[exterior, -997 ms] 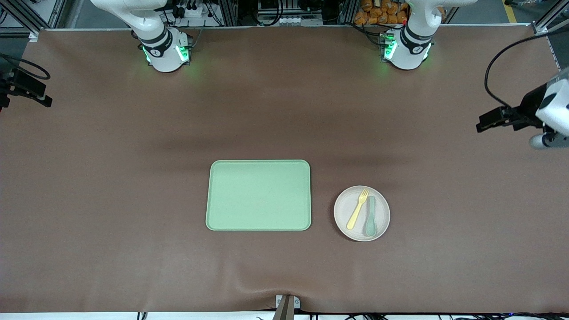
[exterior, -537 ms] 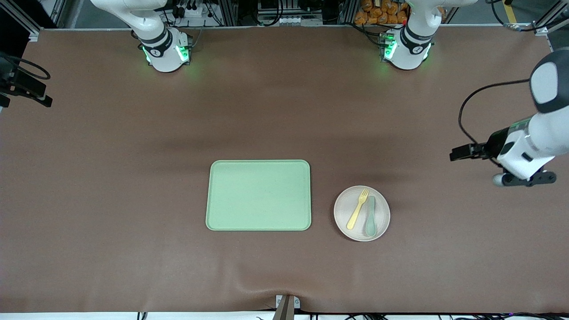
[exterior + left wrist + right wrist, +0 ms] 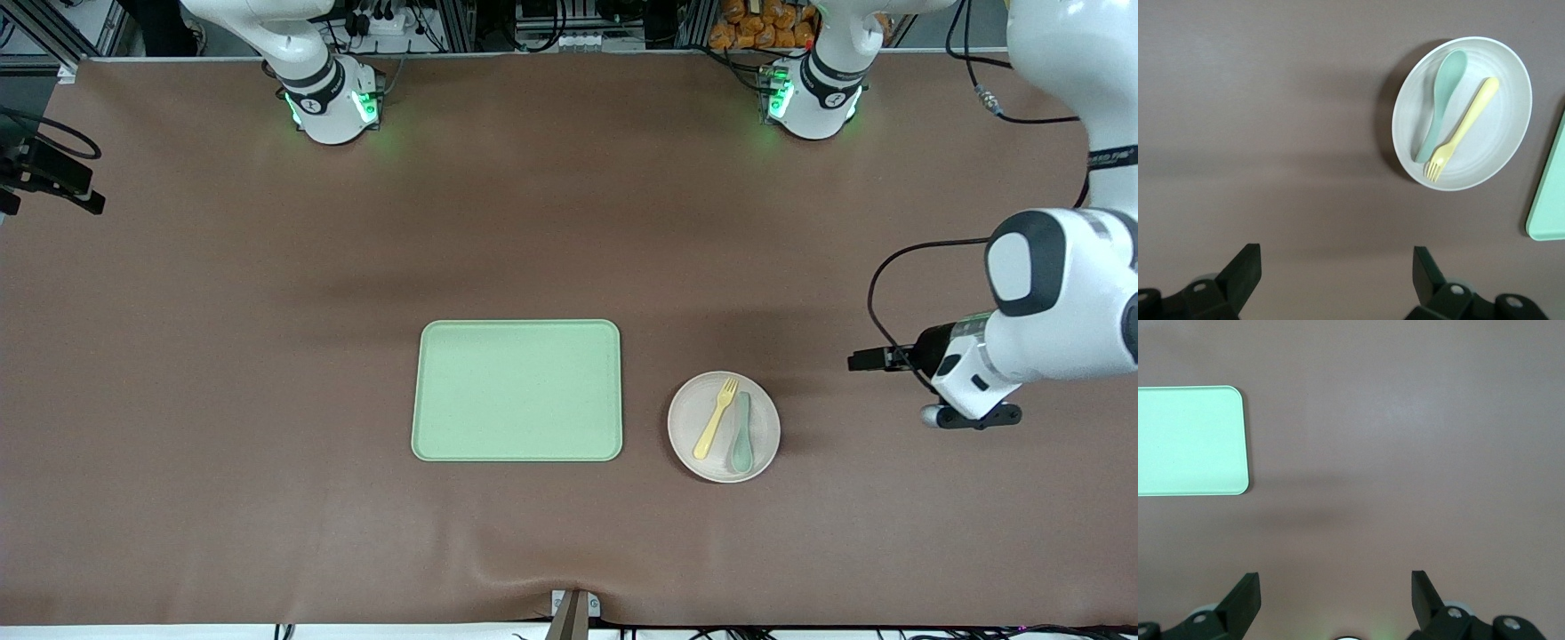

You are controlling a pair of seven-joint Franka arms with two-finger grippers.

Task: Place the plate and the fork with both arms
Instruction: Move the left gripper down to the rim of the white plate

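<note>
The robot's left gripper should next go to the pale plate's rim (image 3: 779, 417) (image 3: 1395, 141) beside the grey-green spoon, on the side away from the green tray, and close there.
The pale plate (image 3: 763, 418) lies on the table beside the green tray (image 3: 516, 390), toward the left arm's end. The yellow fork (image 3: 716, 418) and a grey-green spoon (image 3: 741, 433) lie side by side on it. My left gripper (image 3: 971, 415) hangs over bare table, apart from the plate and farther toward the left arm's end. In the left wrist view it (image 3: 1337, 273) is open and empty, with the plate (image 3: 1501, 93), fork (image 3: 1461, 130) and spoon (image 3: 1441, 100) ahead. My right gripper (image 3: 1336, 593) is open and empty, high over bare table, with the tray (image 3: 1191, 440) in view.
The tray holds nothing. A tray corner (image 3: 1551, 200) shows in the left wrist view. A black part of the right arm's hand (image 3: 53, 178) shows at the table's edge at the right arm's end. A small bracket (image 3: 573, 609) sits at the table's near edge.
My left arm has swung in from the table's edge and come closer to the plate. The right arm, plate, fork, spoon and tray have not moved.
</note>
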